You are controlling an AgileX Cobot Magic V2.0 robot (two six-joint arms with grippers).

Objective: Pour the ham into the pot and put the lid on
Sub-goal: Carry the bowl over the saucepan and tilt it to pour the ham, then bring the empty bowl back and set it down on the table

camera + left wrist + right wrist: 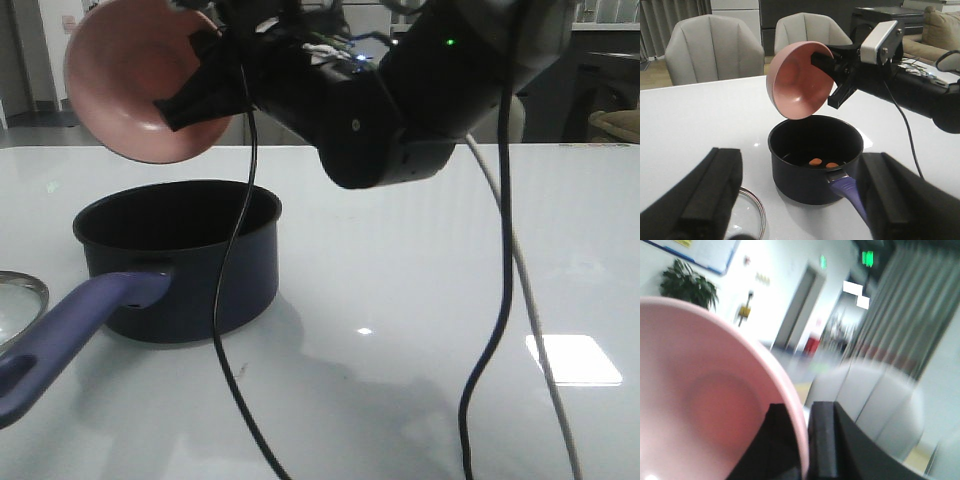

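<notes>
The robot's right gripper will release the pink bowl on the white table (467, 287) next to the pot, close to the bright patch.
The pink bowl (135, 75) hangs tipped on its side above the pot (180, 255), its mouth facing sideways. My right gripper (190, 95) is shut on the bowl's rim (795, 405), one finger inside and one outside. In the left wrist view two orange-red ham pieces (815, 161) lie on the black bottom of the pot (815, 150), and the bowl (800, 80) looks empty. The glass lid (747, 215) lies flat on the table beside the pot, next to its purple-blue handle (70, 325). My left gripper (805, 200) is open, held higher than the pot's rim, holding nothing.
Black and white cables (495, 330) hang from the right arm down onto the white table (420, 300). Grey chairs (715, 47) stand along the table's far side.
</notes>
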